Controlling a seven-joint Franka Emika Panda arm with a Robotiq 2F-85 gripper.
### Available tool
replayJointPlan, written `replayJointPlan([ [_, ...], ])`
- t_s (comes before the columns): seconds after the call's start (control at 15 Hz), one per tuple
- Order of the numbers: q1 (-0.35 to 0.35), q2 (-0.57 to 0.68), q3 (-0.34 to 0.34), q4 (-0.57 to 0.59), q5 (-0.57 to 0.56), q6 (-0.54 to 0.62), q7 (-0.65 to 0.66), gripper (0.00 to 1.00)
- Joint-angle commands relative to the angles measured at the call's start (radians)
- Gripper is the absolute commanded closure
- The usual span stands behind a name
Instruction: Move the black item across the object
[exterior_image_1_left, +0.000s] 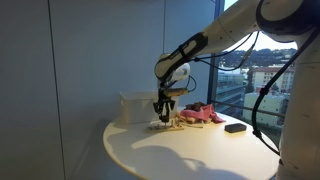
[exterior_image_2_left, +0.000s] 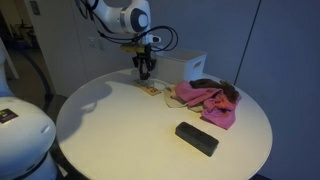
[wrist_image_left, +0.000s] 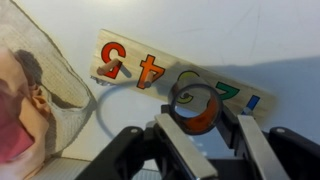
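My gripper will open, turn more across the numbered strip and take hold of the black item (wrist_image_left: 197, 104) again, as its fingers now pinch that item nearly along the numbered strip.
The object, a tan strip (wrist_image_left: 128, 62) with coloured numerals on top, lies on the white table under my gripper; it also shows in both exterior views (exterior_image_1_left: 169, 123) (exterior_image_2_left: 150, 90). The black item (wrist_image_left: 193, 104) is a small round black-rimmed piece with a see-through middle. My gripper (wrist_image_left: 203, 117) is shut on it, holding it just above the strip's middle, mostly over the yellow numeral and next to the green one. In both exterior views the gripper (exterior_image_1_left: 162, 108) (exterior_image_2_left: 145, 70) points straight down at the strip, and the black item shows there as a dark piece between the fingertips, just above the strip.
A pink-red cloth heap (exterior_image_2_left: 205, 98) (exterior_image_1_left: 200, 115) lies close beside the strip. A white box (exterior_image_2_left: 186, 64) (exterior_image_1_left: 135, 107) stands behind it. A flat black block (exterior_image_2_left: 197, 138) (exterior_image_1_left: 236, 127) lies nearer the edge of the round table (exterior_image_2_left: 110, 130). A window is behind.
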Motion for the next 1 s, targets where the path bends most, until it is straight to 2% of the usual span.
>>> replayJointPlan([
  [0.0,-0.004,0.01,-0.003,0.002,-0.015,0.001,0.034,0.76],
  [0.07,-0.004,0.015,-0.004,0.002,-0.017,0.003,0.038,0.76],
  [0.13,-0.003,0.018,-0.004,0.002,-0.006,0.004,0.035,0.26],
  [0.2,-0.003,0.016,-0.004,-0.002,0.0,-0.001,0.015,0.25],
  [0.27,-0.002,0.021,-0.004,-0.002,0.0,-0.001,0.015,0.43],
  [0.47,-0.002,0.026,-0.004,-0.002,0.0,-0.001,0.015,0.25],
  [0.67,-0.002,0.026,-0.004,-0.002,0.0,-0.001,0.015,0.25],
  [0.73,-0.002,0.026,-0.004,-0.002,0.0,-0.001,0.015,0.06],
  [0.93,-0.001,0.035,-0.004,0.002,-0.03,0.002,0.0,0.0],
])
